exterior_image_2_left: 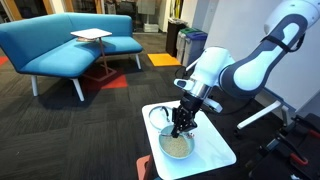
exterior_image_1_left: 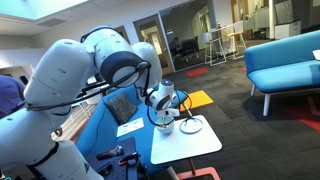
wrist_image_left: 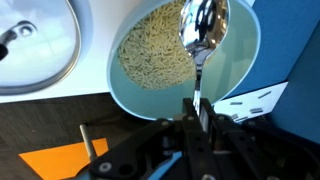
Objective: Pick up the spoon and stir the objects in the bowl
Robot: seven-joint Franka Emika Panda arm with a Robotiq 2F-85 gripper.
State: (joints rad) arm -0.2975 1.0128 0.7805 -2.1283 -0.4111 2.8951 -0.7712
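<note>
My gripper is to release the spoon in the pale bluish bowl [exterior_image_1_left: 165, 125] [wrist_image_left: 176, 75], so that the spoon's head rests on the grain-like pieces and its handle against the bowl's rim.
In the wrist view my gripper [wrist_image_left: 194, 112] is shut on the thin handle of the spoon [wrist_image_left: 202, 32]. The shiny spoon head hangs over the pale bluish bowl [wrist_image_left: 240, 70], at its far side, above a fill of pale grain-like pieces [wrist_image_left: 150, 55]. In an exterior view the gripper [exterior_image_2_left: 181, 122] stands just above the bowl [exterior_image_2_left: 176, 146] on the small white table [exterior_image_2_left: 215, 150]. In an exterior view the gripper [exterior_image_1_left: 163, 103] shows over the same table [exterior_image_1_left: 195, 145]; the bowl is in sight below it.
A round glass lid [wrist_image_left: 35, 55] lies beside the bowl; it also shows in both exterior views [exterior_image_2_left: 158, 115] [exterior_image_1_left: 191, 125]. Blue couches [exterior_image_2_left: 60, 45] and a side table [exterior_image_2_left: 92, 36] stand across the dark carpet. Blue surface and paper [wrist_image_left: 255, 100] lie near the bowl.
</note>
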